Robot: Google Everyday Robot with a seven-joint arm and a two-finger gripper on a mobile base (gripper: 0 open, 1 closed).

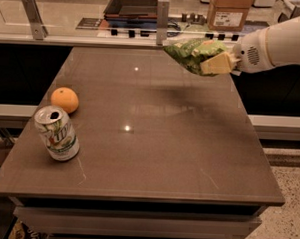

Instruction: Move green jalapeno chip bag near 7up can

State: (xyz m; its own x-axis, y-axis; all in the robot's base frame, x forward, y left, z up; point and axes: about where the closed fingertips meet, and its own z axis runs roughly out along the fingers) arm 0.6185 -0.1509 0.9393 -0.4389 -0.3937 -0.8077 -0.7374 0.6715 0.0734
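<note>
The robot's gripper will release the green jalapeno chip bag on the bare brown table (pixel 127 137) between the 7up can and the middle of the table.
The green jalapeno chip bag (pixel 190 53) hangs in the air above the far right part of the brown table (pixel 154 141). My gripper (pixel 217 62) is shut on the bag's right end, with the white arm reaching in from the right edge. The 7up can (pixel 56 133) stands upright near the table's front left, far from the bag.
A round orange fruit (pixel 64 99) lies just behind the can. A counter with a metal post (pixel 163 21), a dark tray (pixel 135 5) and a cardboard box (pixel 230 11) runs behind the table. Floor shows at the right.
</note>
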